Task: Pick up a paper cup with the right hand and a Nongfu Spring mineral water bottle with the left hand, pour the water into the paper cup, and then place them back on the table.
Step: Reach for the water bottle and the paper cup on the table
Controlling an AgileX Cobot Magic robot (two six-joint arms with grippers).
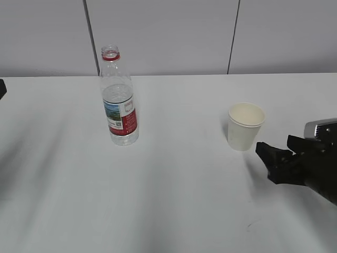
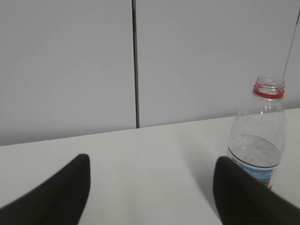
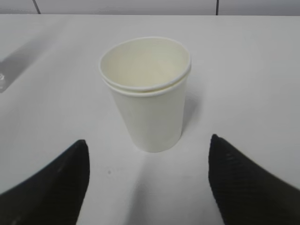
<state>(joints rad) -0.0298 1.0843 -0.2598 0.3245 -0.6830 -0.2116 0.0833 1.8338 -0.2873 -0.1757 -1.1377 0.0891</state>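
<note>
My left gripper needs to next close around the label (image 1: 121,115) (image 2: 260,175) on the bottom half of the Nongfu Spring bottle, so that its clear top part stays free for pouring.
The Nongfu Spring bottle (image 1: 119,100) stands upright and uncapped on the white table (image 1: 174,200), left of centre, partly filled with water. The paper cup (image 1: 245,126) stands upright and empty to the right. My right gripper (image 1: 266,162) is open and empty, low over the table just right of and in front of the cup. In the right wrist view the cup (image 3: 147,103) stands centred just beyond the open gripper (image 3: 147,157). My left gripper (image 2: 152,160) is open and empty, and the bottle (image 2: 260,140) stands beyond its right finger (image 2: 243,197). Only a dark sliver of the left arm (image 1: 1,87) shows in the exterior view.
A grey panelled wall (image 1: 168,31) with dark vertical seams rises behind the table's far edge. Bare white tabletop lies between the bottle and the cup and in front of both. A small dark speck (image 1: 250,226) marks the table near the front right.
</note>
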